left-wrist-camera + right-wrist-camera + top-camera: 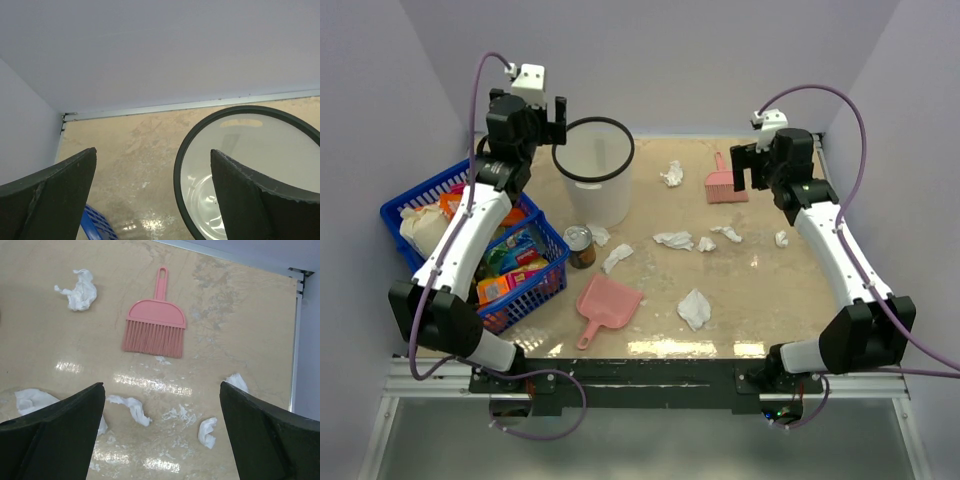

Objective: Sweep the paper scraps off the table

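My right gripper should close its fingers on the bristles (716, 193) (138, 337) of the pink brush, near the side of the brush that is closer to the white bin.
Several crumpled white paper scraps lie on the beige table (765, 300): one at the back (672, 174), a loose row across the middle (673, 240), one near the front (694, 308). My right gripper (745, 165) hangs open and empty above the pink brush (724, 182). In the right wrist view the brush (156, 327) lies flat, bristles toward my open gripper (161, 385), with scraps (131, 407) below and between the fingers. My left gripper (550, 118) is open and empty, raised beside the white bin (595, 170). The left wrist view shows the gripper (152, 152) and the bin's black rim (181, 150).
A pink dustpan (610, 303) lies near the front edge. A can (581, 246) stands beside a blue basket (545, 270) of groceries at the left. Walls close in the back and both sides.
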